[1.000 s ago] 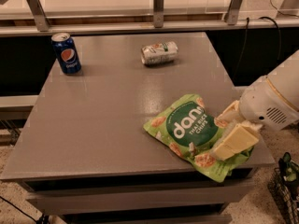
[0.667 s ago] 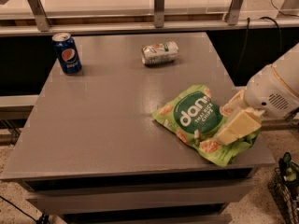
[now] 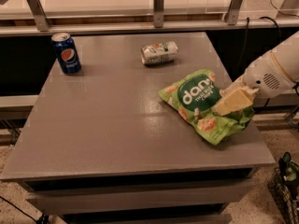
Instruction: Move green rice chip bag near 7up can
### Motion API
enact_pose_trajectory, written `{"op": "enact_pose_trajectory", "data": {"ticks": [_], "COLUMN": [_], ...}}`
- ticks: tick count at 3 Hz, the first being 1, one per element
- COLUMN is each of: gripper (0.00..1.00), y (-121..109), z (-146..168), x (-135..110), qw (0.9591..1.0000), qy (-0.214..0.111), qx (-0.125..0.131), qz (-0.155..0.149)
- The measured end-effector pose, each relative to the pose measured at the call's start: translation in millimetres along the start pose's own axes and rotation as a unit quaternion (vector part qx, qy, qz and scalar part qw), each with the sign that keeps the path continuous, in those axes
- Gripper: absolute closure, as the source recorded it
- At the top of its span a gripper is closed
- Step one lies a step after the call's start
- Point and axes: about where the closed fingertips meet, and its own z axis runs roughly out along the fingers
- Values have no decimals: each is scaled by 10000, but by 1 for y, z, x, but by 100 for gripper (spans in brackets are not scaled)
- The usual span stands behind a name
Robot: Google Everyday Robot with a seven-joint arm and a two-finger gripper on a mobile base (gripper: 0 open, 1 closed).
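Observation:
The robot's gripper needs to release the green rice chip bag on the grey table [image 3: 189,86] in front of the 7up can.
The green rice chip bag [image 3: 198,102] is a lime-green pouch with a dark green circle, at the right side of the grey table [image 3: 107,125]. My gripper [image 3: 232,100] comes in from the right on a white arm and is shut on the bag's right edge, one cream finger lying over the pouch. The bag looks lifted at that edge. The 7up can [image 3: 160,52] lies on its side at the far middle of the table, a short way beyond and left of the bag, apart from it.
A blue Pepsi can [image 3: 66,53] stands upright at the far left corner. A rail with metal posts [image 3: 159,6] runs behind the table. The table's right edge is close under the bag. A wire basket [image 3: 286,190] sits on the floor at lower right.
My gripper has carried the bag away from the front edge, farther back and slightly right, closer to the 7up can. Both cans have stayed put.

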Motion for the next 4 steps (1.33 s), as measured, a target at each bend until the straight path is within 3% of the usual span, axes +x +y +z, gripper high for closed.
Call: {"op": "enact_pose_trajectory", "data": {"ticks": [2,4], "gripper": [100,97], "y": [-32,-34], "z": [2,5], "x": [-29,-49], "qw": [9969,9921], "qy": [-669,-1173], "qx": [194,-16], "qz": [375,455]}}
